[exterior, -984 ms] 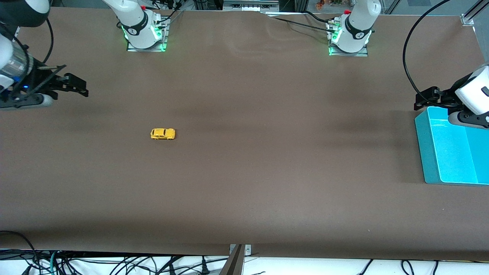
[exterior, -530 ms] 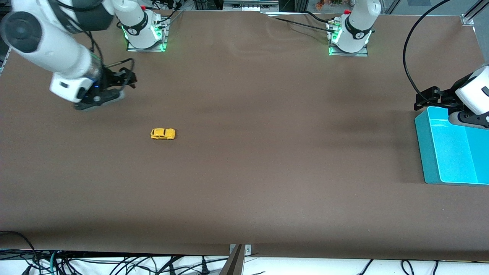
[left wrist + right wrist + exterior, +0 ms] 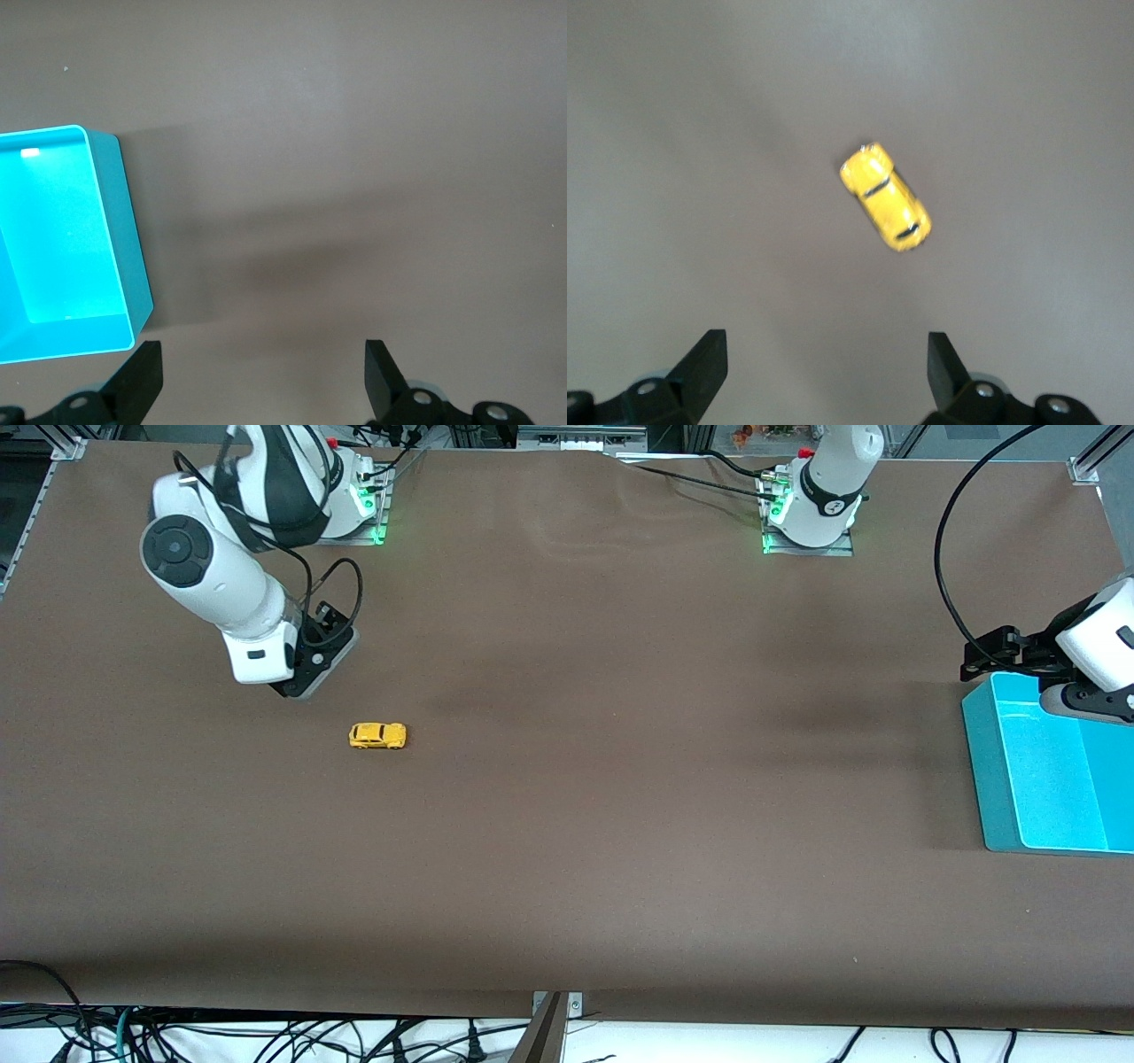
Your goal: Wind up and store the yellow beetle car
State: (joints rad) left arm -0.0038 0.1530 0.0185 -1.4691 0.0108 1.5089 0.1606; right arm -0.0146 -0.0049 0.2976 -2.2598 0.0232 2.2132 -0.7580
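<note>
I will close my right gripper on the doors (image 3: 374, 735) (image 3: 892, 209) of the yellow beetle car, just behind its windshield, with the hood sticking out ahead of my fingers.
The yellow beetle car (image 3: 378, 735) stands on its wheels on the brown table, toward the right arm's end. It also shows in the right wrist view (image 3: 884, 197), ahead of the fingers and apart from them. My right gripper (image 3: 312, 662) hangs over bare table beside the car, pointing down; its fingers stand wide open and empty in the right wrist view (image 3: 824, 372). My left gripper (image 3: 982, 657) waits at the edge of the teal bin (image 3: 985, 779), open and empty in the left wrist view (image 3: 261, 376).
The teal bin, an open box with nothing in it, stands at the left arm's end of the table; its wall shows in the left wrist view (image 3: 133, 257). A black cable (image 3: 946, 558) loops above it. The table's edge nearest the front camera has cables below it.
My right arm has swung in from the table's end and now hangs, pointing down, over the table close to the car. The car and my left arm have not moved.
</note>
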